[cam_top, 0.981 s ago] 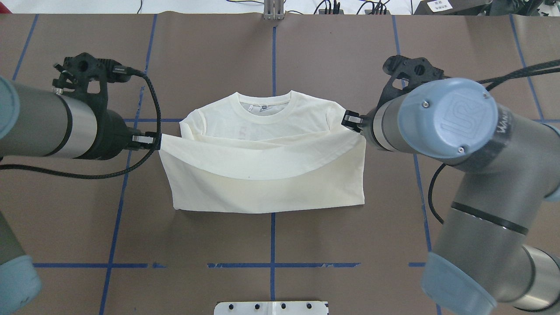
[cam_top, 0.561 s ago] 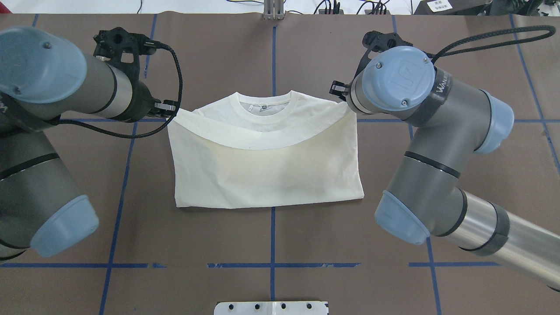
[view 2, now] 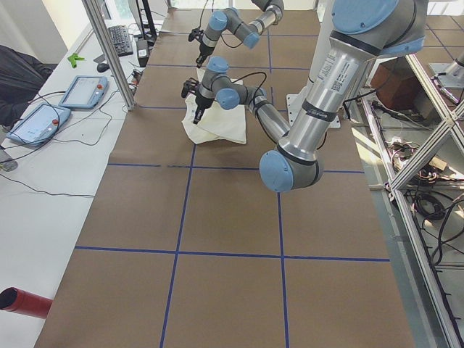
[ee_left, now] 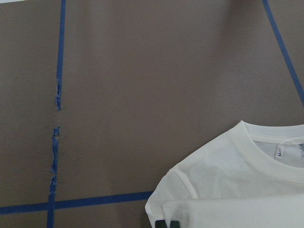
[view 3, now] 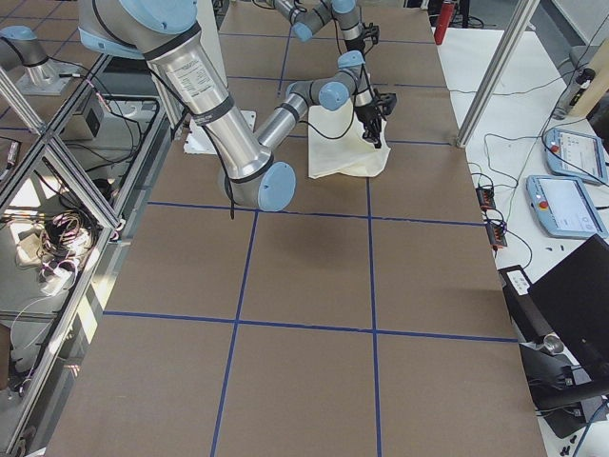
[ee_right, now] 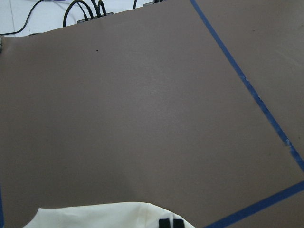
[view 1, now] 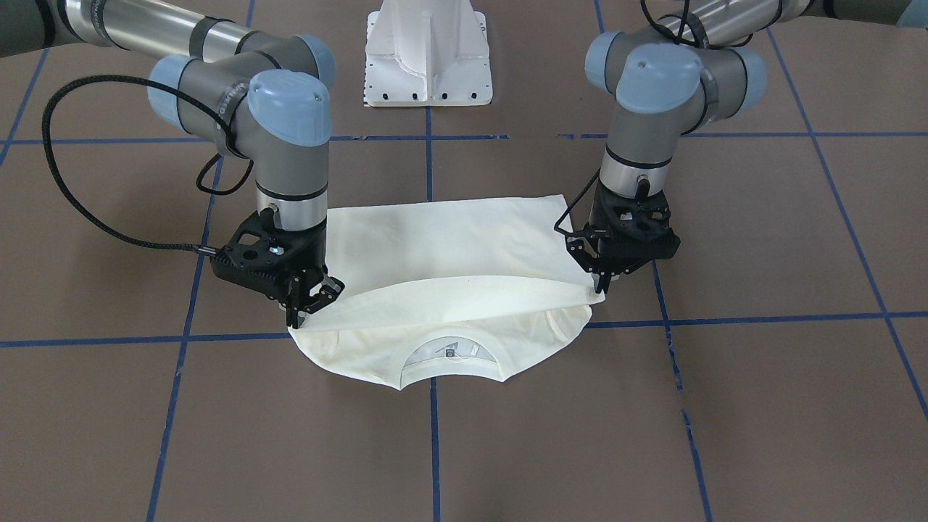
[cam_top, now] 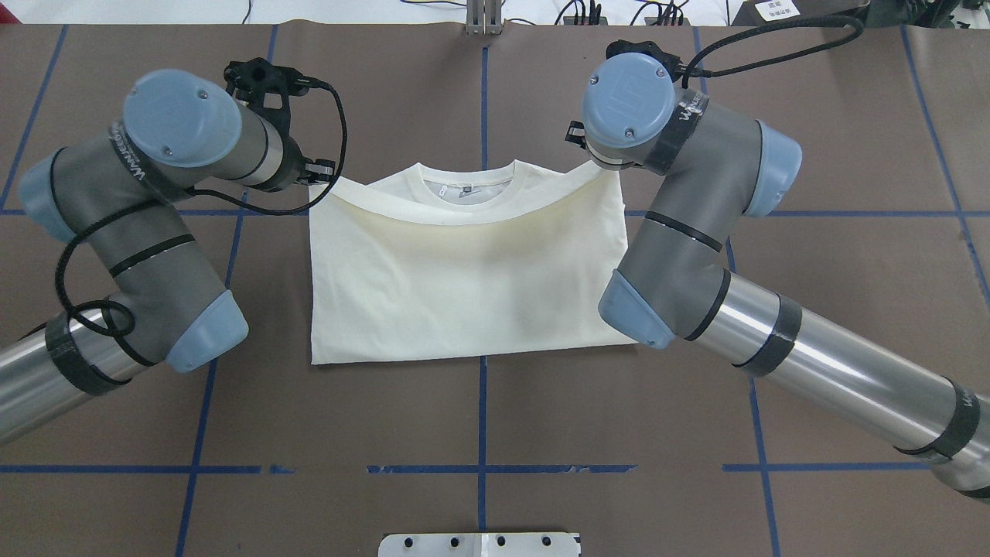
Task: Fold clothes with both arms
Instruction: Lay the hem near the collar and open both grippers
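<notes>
My left gripper will let go of the shirt's hem corner at the blue tape [view 1: 604, 332] [ee_left: 132, 187] just outside the cream shirt's shoulder.
The cream shirt [cam_top: 464, 286] lies on the brown table [cam_top: 479, 418], folded in half, its plain side up. Its hem sags in a curve just below the collar [cam_top: 467, 182]. My left gripper [cam_top: 321, 174] is shut on the hem's corner at the shirt's left shoulder. My right gripper [view 1: 308, 304] is shut on the other hem corner and in the overhead view is mostly hidden under its wrist joint [cam_top: 628, 97]. From the front the left gripper [view 1: 600, 286] holds its corner slightly off the table. Both wrist views show closed fingertips [ee_left: 167, 223] [ee_right: 171, 223] over cream cloth.
Blue tape lines [cam_top: 481, 468] cross the table. The white pedestal base [view 1: 429, 54] stands at the robot's side. Cables [cam_top: 588, 11] run along the far edge. Tablets [view 2: 83, 90] [view 3: 566, 205] lie on side benches beyond the table.
Both grippers have carried the hem away from the robot, toward the collar. The top layer now covers the shirt up to the neckline, and both arms have reached further forward.
</notes>
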{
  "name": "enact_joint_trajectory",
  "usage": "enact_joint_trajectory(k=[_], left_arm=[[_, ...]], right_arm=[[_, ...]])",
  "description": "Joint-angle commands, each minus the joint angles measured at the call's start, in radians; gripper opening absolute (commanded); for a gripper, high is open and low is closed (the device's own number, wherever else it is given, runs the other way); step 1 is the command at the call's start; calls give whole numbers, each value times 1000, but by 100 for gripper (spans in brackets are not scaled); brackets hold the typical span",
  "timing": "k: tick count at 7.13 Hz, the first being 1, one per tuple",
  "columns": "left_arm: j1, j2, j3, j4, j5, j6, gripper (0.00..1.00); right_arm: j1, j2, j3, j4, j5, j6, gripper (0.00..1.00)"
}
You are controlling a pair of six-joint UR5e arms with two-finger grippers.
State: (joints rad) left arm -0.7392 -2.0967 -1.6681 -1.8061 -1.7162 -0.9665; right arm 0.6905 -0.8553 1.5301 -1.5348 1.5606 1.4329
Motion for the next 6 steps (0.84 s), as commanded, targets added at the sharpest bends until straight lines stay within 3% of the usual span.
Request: enact_joint_trajectory(k=[1, 6], left_arm=[[4, -19, 146, -103, 6, 2, 0], [15, -19, 179, -140, 29, 0, 0]], right_arm=[[4, -5, -136, 182, -1, -23, 0], [27, -25, -134, 186, -1, -37, 0]])
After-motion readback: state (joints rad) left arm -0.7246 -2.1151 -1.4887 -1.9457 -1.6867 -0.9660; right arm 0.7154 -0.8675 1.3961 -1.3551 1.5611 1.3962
